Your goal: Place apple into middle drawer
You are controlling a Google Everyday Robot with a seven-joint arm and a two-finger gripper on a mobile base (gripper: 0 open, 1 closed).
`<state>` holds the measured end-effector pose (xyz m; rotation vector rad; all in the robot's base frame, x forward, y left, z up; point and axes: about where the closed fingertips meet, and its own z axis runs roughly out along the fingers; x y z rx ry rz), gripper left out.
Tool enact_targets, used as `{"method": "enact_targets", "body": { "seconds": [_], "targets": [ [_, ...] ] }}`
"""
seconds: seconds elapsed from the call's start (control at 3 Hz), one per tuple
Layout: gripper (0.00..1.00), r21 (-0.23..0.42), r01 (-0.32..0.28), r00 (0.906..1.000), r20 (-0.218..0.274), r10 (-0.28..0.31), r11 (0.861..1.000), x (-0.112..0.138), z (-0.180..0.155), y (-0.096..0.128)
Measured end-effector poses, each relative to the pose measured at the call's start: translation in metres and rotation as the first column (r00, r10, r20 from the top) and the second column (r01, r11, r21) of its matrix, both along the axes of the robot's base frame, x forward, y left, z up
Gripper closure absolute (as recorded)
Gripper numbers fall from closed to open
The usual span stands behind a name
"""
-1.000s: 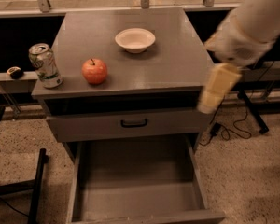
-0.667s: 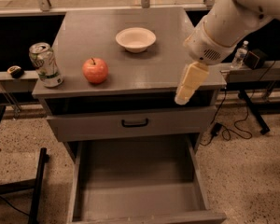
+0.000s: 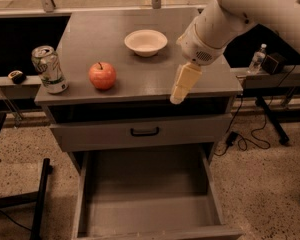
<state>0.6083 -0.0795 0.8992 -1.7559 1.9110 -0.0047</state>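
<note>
Next, my gripper goes to the red-orange apple on the cabinet top and closes on the apple's side [image 3: 111,76] facing away from the soda can.
The red-orange apple [image 3: 102,75] with a dark stem stands on the grey cabinet top [image 3: 140,69], left of centre near the front edge. The middle drawer [image 3: 147,206] is pulled out wide below, its flat grey floor bare. My gripper [image 3: 182,86] hangs from the white arm at the right side of the cabinet top, over its front edge, well to the right of the apple and apart from it. It holds nothing that I can see.
A white bowl [image 3: 145,42] sits at the back middle of the top. A dented soda can [image 3: 49,69] stands at the front left corner. A closed drawer front with a black handle [image 3: 144,132] lies above the open drawer. A water bottle [image 3: 257,60] and cables lie to the right.
My arm and gripper have moved left, from beyond the cabinet's right edge to over the right part of the top, nearer the apple. The apple, bowl and can have not moved.
</note>
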Motion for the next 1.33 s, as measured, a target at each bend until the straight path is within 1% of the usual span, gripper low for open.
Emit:
{"method": "enact_targets", "body": {
  "seconds": [0.33, 0.67, 1.0, 1.33],
  "targets": [
    [0.0, 0.097, -0.062, 0.9969, 0.054, 0.057, 0.993, 0.019, 0.0, 0.04],
    [0.0, 0.24, -0.133, 0.9895, 0.087, 0.115, 0.962, 0.065, -0.021, 0.117],
    [0.0, 0.326, -0.13, 0.9914, 0.06, 0.116, 0.936, 0.088, -0.043, 0.152],
    [0.0, 0.328, -0.128, 0.9917, 0.054, 0.116, 0.936, 0.089, -0.047, 0.152]
  ]
}}
